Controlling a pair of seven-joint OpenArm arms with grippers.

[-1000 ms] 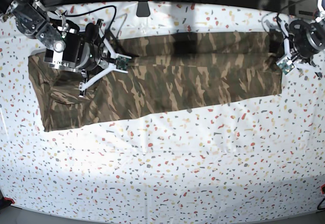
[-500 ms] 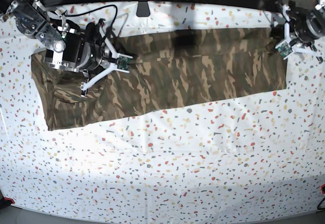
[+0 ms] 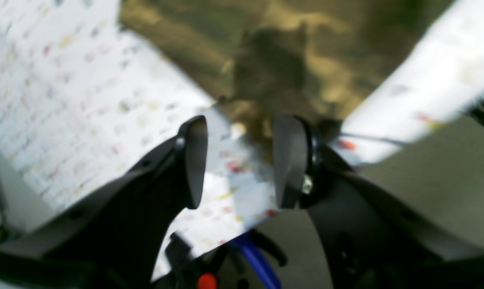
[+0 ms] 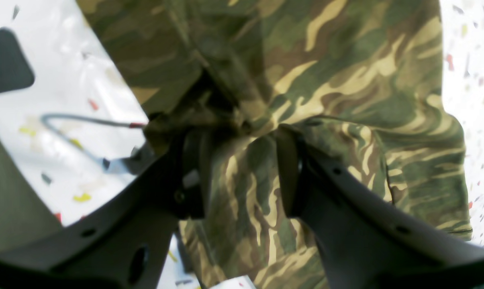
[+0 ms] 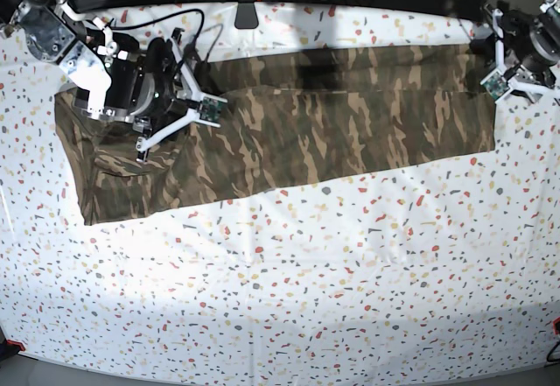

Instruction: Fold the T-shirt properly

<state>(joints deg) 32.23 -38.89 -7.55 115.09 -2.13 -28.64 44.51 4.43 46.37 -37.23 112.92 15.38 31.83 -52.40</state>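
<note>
Next, my right gripper closes on the T-shirt's edge (image 5: 77,91) (image 4: 187,236) nearest my base, near the corner at the end of the T-shirt that is away from my left gripper.
The T-shirt (image 5: 332,123), in brown, tan and olive camouflage, lies as a long folded band across the back of the speckled white table (image 5: 306,272). My right gripper (image 5: 156,106) is over the shirt's left end. In the right wrist view its jaws (image 4: 242,132) stand apart with bunched camouflage cloth (image 4: 346,80) between and under them. My left gripper (image 5: 492,60) is at the shirt's far right corner. In the blurred left wrist view it (image 3: 242,124) is open and empty over the table, with the shirt's corner (image 3: 282,48) just beyond the fingertips.
A black cable (image 5: 175,27) loops above the table from the right arm, and its shadow shows in the right wrist view (image 4: 85,120). A dark object (image 5: 247,14) sits at the table's back edge. White table stretches in front of the shirt to the near edge.
The left arm moved from the shirt's right edge back to its far right corner, and that end now lies flatter and wider. The right arm has barely moved.
</note>
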